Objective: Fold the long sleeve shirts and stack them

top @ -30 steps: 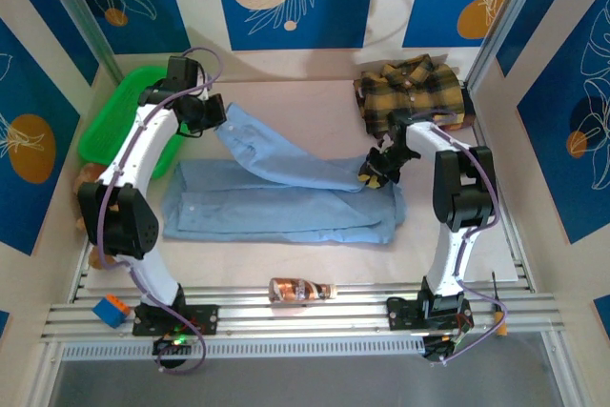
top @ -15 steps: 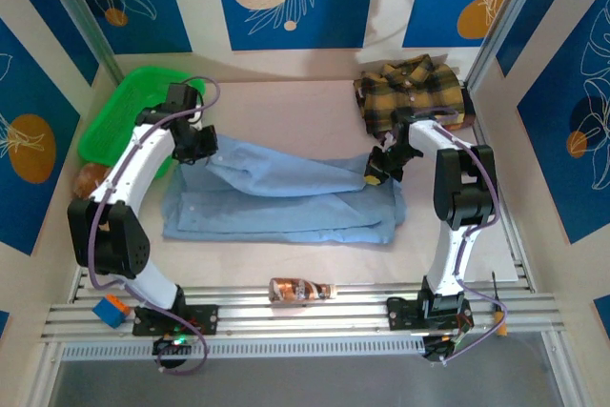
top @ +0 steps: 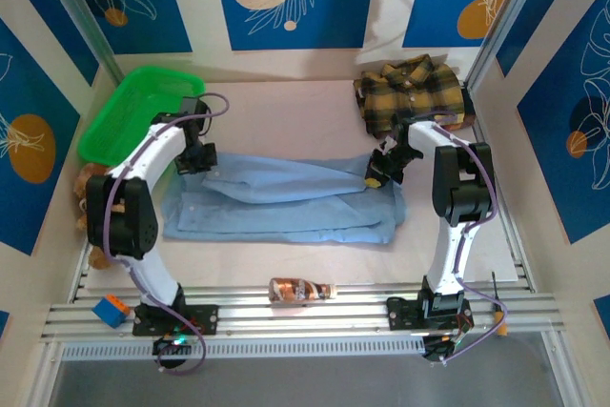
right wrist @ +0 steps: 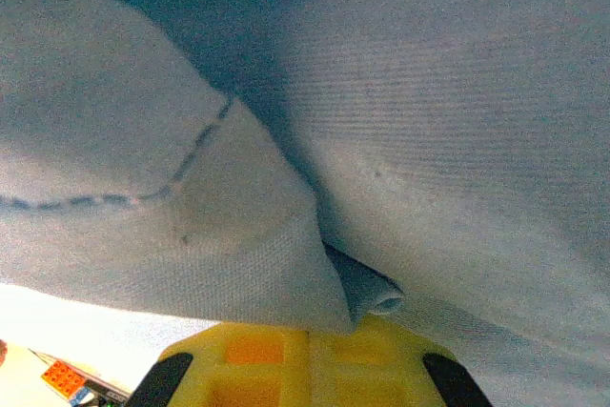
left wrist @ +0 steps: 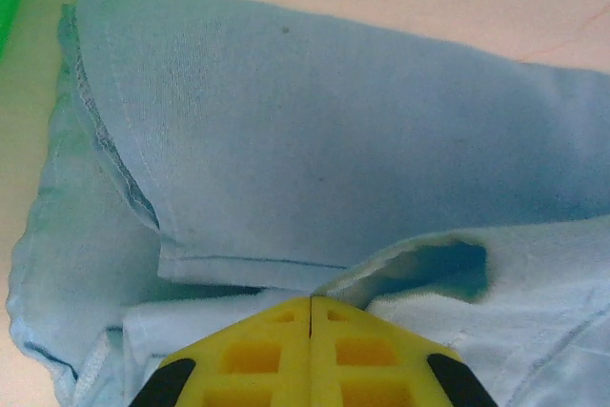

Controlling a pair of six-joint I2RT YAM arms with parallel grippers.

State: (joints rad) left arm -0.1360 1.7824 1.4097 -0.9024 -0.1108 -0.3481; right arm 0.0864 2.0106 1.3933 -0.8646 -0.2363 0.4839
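The robot's left gripper will release the fold of blue cloth, now held low over the table, on the shirt's end [top: 196, 180] [left wrist: 233, 297] closest to the green basket.
The light blue long sleeve shirt [top: 286, 202] lies flat across the middle of the table, folded into a long band with one sleeve laid along its top. My left gripper [top: 197, 157] is low at the shirt's left end, shut on a fold of the blue cloth [left wrist: 410, 259]; its yellow tips [left wrist: 312, 300] meet with no gap. At the right end, my right gripper [top: 378, 171] is shut on the cloth too, and blue fabric [right wrist: 400, 140] drapes over its tips [right wrist: 307, 331]. The yellow-and-brown plaid shirt [top: 410, 92] sits folded at the back right.
A green plastic basket [top: 133, 111] stands at the back left, close to my left arm. A small brown bottle [top: 300, 289] lies near the front rail, with an orange-and-blue block [top: 111, 311] at the front left. Side walls close in on both sides.
My left gripper has carried the sleeve from the back left down onto the shirt's body, so it now lies flat. My right gripper has closed on the shirt's right end.
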